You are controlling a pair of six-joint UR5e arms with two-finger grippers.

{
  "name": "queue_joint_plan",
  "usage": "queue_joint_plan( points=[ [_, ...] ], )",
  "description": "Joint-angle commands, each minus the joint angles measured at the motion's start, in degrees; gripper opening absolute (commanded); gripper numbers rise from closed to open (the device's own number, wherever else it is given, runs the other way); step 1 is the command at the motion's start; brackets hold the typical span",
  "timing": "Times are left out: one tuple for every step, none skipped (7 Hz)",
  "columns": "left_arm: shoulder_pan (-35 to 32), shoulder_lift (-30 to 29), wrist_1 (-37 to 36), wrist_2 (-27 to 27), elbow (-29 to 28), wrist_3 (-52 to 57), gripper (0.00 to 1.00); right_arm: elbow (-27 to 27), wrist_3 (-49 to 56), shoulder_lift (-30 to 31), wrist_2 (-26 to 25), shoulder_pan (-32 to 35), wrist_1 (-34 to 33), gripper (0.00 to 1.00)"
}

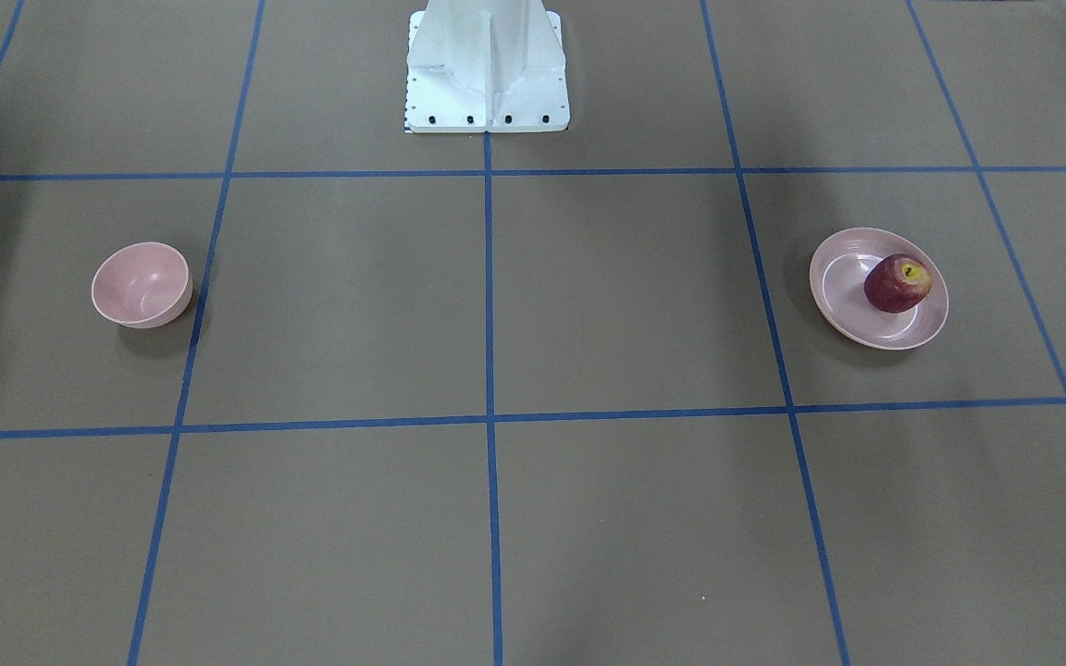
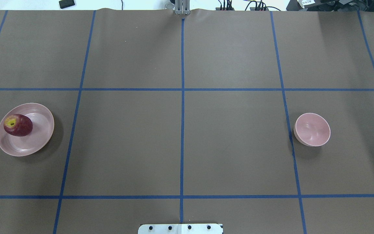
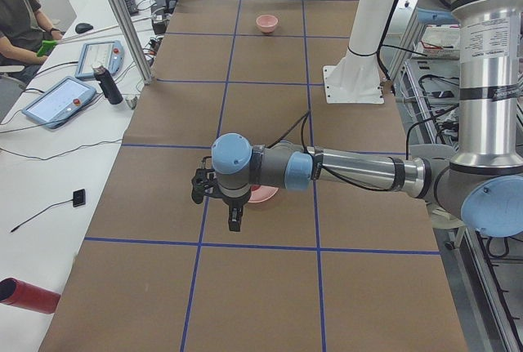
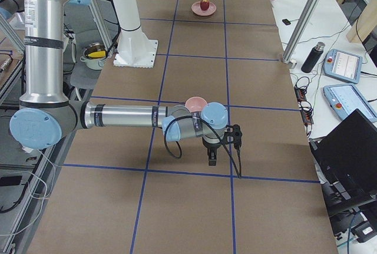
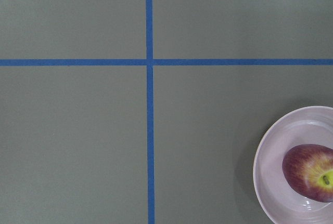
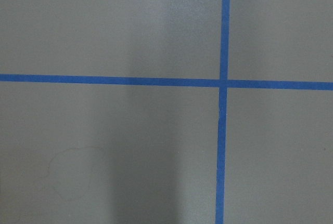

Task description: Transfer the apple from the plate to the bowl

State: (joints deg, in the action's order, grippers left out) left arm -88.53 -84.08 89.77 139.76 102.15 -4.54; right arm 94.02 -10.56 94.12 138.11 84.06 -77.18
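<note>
The robot's right gripper needs to next go to the small pink bowl and close on the bowl's rim [image 1: 95, 287], on the side farthest from the plate.
The dark red apple [image 1: 898, 283] with a yellow stem patch lies on the wide pale pink plate [image 1: 840, 289]. Both are at the table's left in the overhead view, apple [image 2: 18, 125] and plate [image 2: 34, 143]. The left wrist view shows the apple [image 5: 309, 172] on the plate [image 5: 270, 161] at its lower right corner. The small deep pink bowl [image 2: 313, 129] stands empty on the table's right [image 1: 142, 285]. My left gripper [image 3: 234, 223] hangs above the table beside the plate. My right gripper [image 4: 212, 158] hangs near the bowl [image 4: 196, 103]. Whether either is open or shut I cannot tell.
The white robot pedestal [image 1: 487, 65] stands at the table's middle on the robot's side. Blue tape lines divide the brown table. A side bench with tablets [image 3: 57, 100] and a bottle [image 3: 108, 84] runs along the far edge, with a seated operator [image 3: 20, 17].
</note>
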Motion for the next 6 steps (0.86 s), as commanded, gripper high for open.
queue_joint_plan(
  points=[
    [0.02,0.59,0.14,0.25,-0.11,0.14,0.98,-0.41,0.10,0.80,1.72,-0.12,4.04,1.00],
    [0.02,0.67,0.14,0.25,-0.20,0.06,0.98,-0.41,-0.07,0.80,1.90,-0.21,4.14,1.00],
    [0.02,0.68,0.14,0.25,-0.11,0.05,0.98,-0.41,0.01,0.89,1.99,-0.30,4.23,1.00],
    [0.02,0.68,0.14,0.25,-0.11,0.05,0.98,-0.24,-0.07,0.89,1.99,-1.08,4.23,1.00],
    [0.02,0.68,0.14,0.25,-0.11,0.32,0.98,0.37,0.10,0.80,2.51,-2.40,4.75,1.00],
    [0.02,0.59,0.23,0.25,0.06,0.32,0.98,0.21,-0.07,0.80,2.52,-5.02,8.15,1.00]
  ],
)
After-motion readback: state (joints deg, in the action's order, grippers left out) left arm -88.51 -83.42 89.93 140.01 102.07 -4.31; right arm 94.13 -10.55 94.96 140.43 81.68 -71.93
